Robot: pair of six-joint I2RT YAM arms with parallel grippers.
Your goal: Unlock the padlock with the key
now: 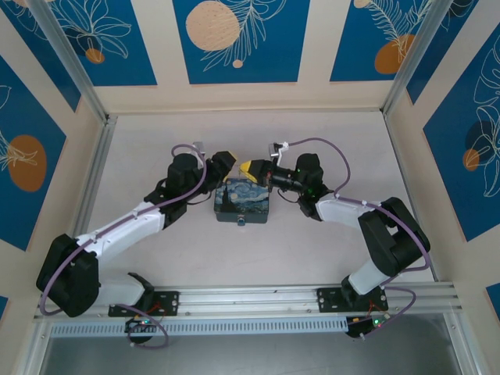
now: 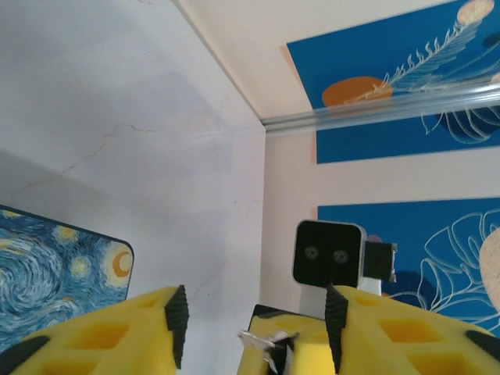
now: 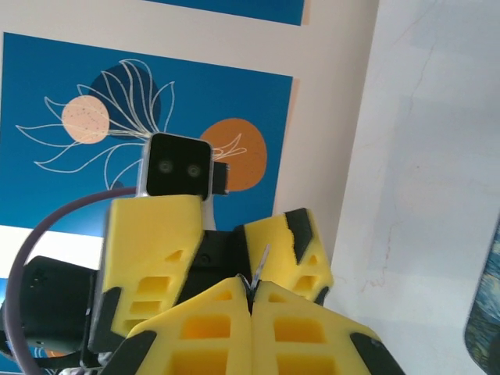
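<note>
My left gripper should close on the key's loose end (image 2: 248, 337) while my right gripper backs off for a straighter hold, because the key slants from my right gripper's fingers.
Above the far edge of the dark-blue swirl-painted tin (image 1: 242, 201) my two grippers meet tip to tip. My right gripper (image 3: 251, 285) is shut on the key (image 3: 260, 269), a thin grey sliver sticking up from between its yellow pads. In the left wrist view the key (image 2: 262, 341) pokes out of the right gripper's tip. My left gripper (image 2: 258, 320) is open, its fingers (image 2: 148, 336) standing either side of the right gripper's tip, apart from the key. A small silvery piece, apparently the padlock (image 1: 240, 219), sits at the tin's near edge.
The tin shows in the left wrist view (image 2: 55, 266) and at the edge of the right wrist view (image 3: 488, 312). Purple cables (image 1: 328, 148) loop off both wrists. Blue painted wall panels (image 1: 234, 39) and aluminium posts (image 1: 94, 180) close in the pale table.
</note>
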